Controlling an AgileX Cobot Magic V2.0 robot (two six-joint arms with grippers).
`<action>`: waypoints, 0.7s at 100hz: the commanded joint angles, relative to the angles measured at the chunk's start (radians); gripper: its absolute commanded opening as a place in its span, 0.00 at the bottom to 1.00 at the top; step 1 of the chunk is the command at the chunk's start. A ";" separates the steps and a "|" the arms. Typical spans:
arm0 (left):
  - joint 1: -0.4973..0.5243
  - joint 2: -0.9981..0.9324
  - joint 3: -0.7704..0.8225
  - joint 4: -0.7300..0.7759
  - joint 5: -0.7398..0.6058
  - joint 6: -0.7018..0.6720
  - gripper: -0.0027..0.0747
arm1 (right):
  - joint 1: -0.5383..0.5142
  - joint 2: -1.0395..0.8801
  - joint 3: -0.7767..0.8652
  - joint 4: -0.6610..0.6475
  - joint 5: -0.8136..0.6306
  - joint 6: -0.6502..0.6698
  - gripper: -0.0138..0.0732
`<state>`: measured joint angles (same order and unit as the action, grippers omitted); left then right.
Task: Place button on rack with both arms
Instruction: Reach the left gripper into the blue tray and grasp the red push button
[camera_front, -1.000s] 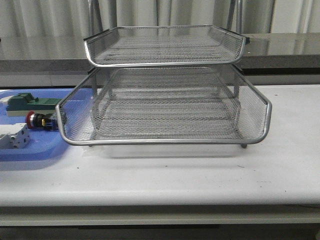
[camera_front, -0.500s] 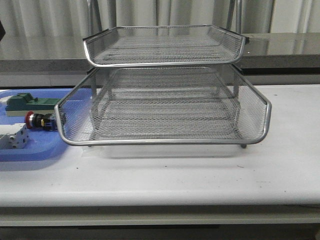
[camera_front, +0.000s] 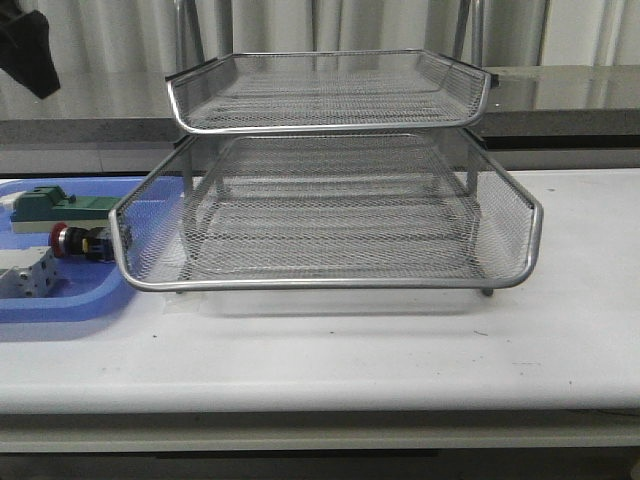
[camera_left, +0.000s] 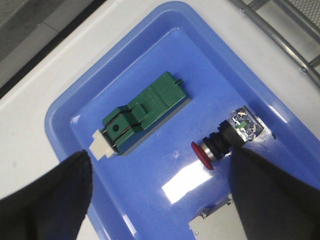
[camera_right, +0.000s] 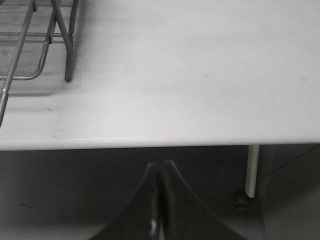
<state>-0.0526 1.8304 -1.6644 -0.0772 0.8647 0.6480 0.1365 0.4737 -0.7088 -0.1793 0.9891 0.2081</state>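
The robot's left gripper will next move down to the black body (camera_front: 92, 244) (camera_left: 235, 133) of the button, between the button's red cap and the rack, and close there.
The button (camera_front: 75, 241) lies on its side in the blue tray (camera_front: 60, 300), its red cap pointing away from the rack (camera_front: 330, 215) just beside it. In the left wrist view the button (camera_left: 222, 140) lies close to the right-hand finger (camera_left: 275, 195). My left gripper (camera_left: 160, 170) hangs open above the tray with nothing between its fingers, and the left arm (camera_front: 25, 50) shows at the upper left of the front view. My right gripper (camera_right: 160, 167) is shut and empty, above the table's front edge (camera_right: 160, 142), out of the front view.
A green block (camera_left: 145, 112) and a white-grey terminal block (camera_front: 25, 272) also lie in the blue tray. The rack's leg (camera_right: 69, 50) stands on the white table (camera_right: 200, 75). A grey counter (camera_front: 560, 100) runs behind the table.
The left arm has come into the front view at the upper left corner. The button and the rack have not moved.
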 joint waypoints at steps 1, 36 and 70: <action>-0.007 0.019 -0.110 -0.059 0.024 0.078 0.74 | 0.001 0.004 -0.033 -0.025 -0.059 -0.001 0.08; -0.007 0.221 -0.298 -0.115 0.205 0.306 0.74 | 0.001 0.004 -0.033 -0.025 -0.059 -0.001 0.08; -0.007 0.298 -0.298 -0.141 0.217 0.386 0.74 | 0.001 0.004 -0.033 -0.025 -0.059 -0.001 0.08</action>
<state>-0.0526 2.1761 -1.9278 -0.1788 1.0928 1.0091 0.1365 0.4737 -0.7088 -0.1793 0.9891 0.2081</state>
